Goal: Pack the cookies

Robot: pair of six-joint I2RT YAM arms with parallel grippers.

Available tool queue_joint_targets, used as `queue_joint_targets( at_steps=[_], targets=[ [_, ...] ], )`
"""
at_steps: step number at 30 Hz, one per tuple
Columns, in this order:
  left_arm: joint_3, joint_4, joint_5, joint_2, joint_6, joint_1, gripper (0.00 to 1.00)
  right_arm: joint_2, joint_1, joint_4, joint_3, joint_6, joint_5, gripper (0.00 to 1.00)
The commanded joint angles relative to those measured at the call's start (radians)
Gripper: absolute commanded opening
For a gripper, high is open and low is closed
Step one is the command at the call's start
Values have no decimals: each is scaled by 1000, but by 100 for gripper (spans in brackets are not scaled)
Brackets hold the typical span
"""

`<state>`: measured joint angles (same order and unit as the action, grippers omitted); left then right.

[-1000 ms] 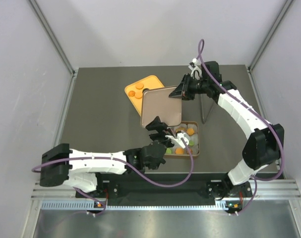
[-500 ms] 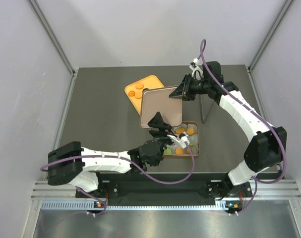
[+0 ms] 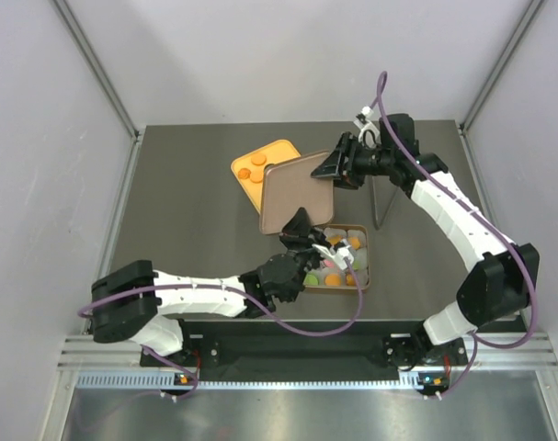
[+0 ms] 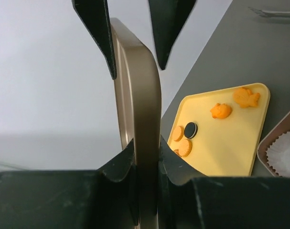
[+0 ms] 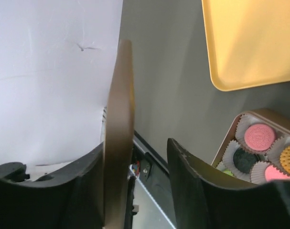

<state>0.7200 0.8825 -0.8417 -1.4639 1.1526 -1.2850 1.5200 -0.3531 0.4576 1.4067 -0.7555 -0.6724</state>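
Next, my left gripper lets go of the bronze lid on top of the open tin [image 3: 336, 253], over the cookies in white cups.
A bronze square tin lid [image 3: 297, 193] hangs tilted above the table between both arms. My left gripper [image 3: 301, 227] is shut on its near edge; in the left wrist view both pads press the lid [image 4: 140, 119] at my left gripper [image 4: 145, 157]. My right gripper [image 3: 335, 168] is open around the far edge. There the lid [image 5: 120, 119] leans on one finger, with a gap to the other at my right gripper [image 5: 135, 148]. Cookies [image 3: 338, 262] fill white cups in the open tin [image 3: 364, 269]. A few more cookies [image 3: 253, 167] lie on the yellow tray [image 3: 277, 152].
Metal tongs lie on the table right of the lid, beside the right arm. The yellow tray [image 4: 226, 143] sits behind and left of the tin [image 5: 230, 136]. Grey walls close in the table on three sides.
My left gripper has closed onto the lid's near edge. My right gripper's jaws have opened off the far edge. The lid has hardly moved.
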Motion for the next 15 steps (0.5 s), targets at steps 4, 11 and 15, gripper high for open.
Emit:
queue_joint_targets(
  at_steps=[4, 11, 15],
  targets=[
    [166, -326, 10, 118, -402, 18, 0, -122, 16, 12, 50, 131, 153, 72],
    [252, -744, 228, 223, -911, 96, 0, -335, 158, 15, 34, 208, 384, 90],
    [301, -839, 441, 257, -1224, 198, 0, -434, 215, 16, -14, 234, 433, 96]
  ],
)
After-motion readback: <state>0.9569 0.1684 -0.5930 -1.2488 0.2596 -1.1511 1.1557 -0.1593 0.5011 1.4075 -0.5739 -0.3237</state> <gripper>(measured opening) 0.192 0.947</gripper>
